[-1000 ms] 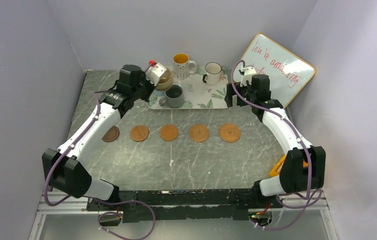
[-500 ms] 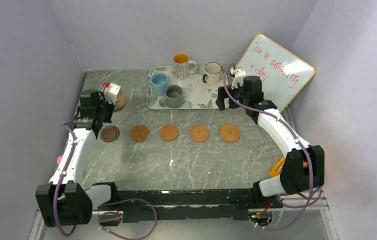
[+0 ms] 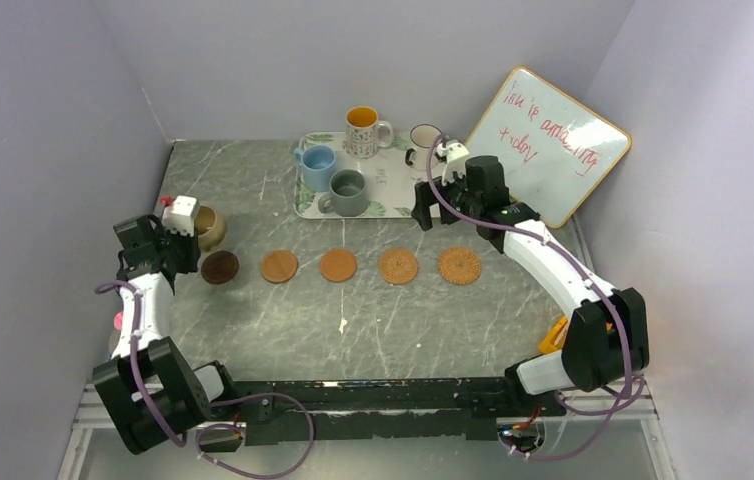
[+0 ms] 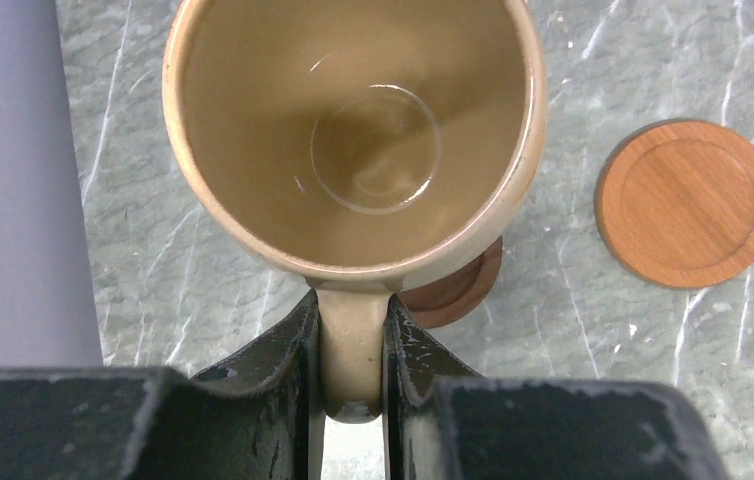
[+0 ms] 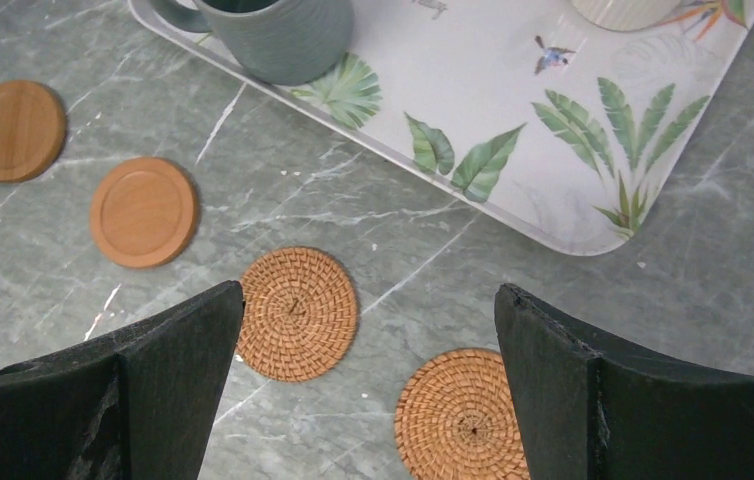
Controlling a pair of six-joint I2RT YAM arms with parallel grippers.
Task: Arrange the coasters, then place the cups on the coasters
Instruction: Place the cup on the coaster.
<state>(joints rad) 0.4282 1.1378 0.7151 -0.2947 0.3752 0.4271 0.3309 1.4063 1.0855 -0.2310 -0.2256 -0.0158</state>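
Observation:
The tan cup is in my left gripper, hanging partly over the dark coaster. It will let go of the cup on the dark brown coaster (image 3: 220,266) (image 4: 442,285) near the wall.
Five coasters lie in a row: dark brown (image 3: 220,267), two smooth (image 3: 279,266) (image 3: 338,265), two woven (image 3: 398,266) (image 3: 459,266). My left gripper (image 4: 351,360) is shut on the handle of the tan cup (image 4: 353,130), which hangs upright just behind and partly over the dark coaster (image 4: 453,290). The light blue cup (image 3: 317,167), grey-green cup (image 3: 349,193), orange-lined cup (image 3: 363,130) and white cup (image 3: 421,138) stand on the tray (image 3: 393,185). My right gripper (image 5: 368,320) is open and empty above the woven coasters (image 5: 298,313), by the tray's front right corner.
A whiteboard (image 3: 553,140) with red writing leans at the back right. An orange object (image 3: 558,330) lies by the right arm's base. Grey walls close in the left, back and right sides. The left wall is close to my left gripper (image 3: 181,215).
My left arm has carried the tan cup off the tray, leftward and toward the near side, to the dark coaster. My right gripper has shifted left along the tray's front.

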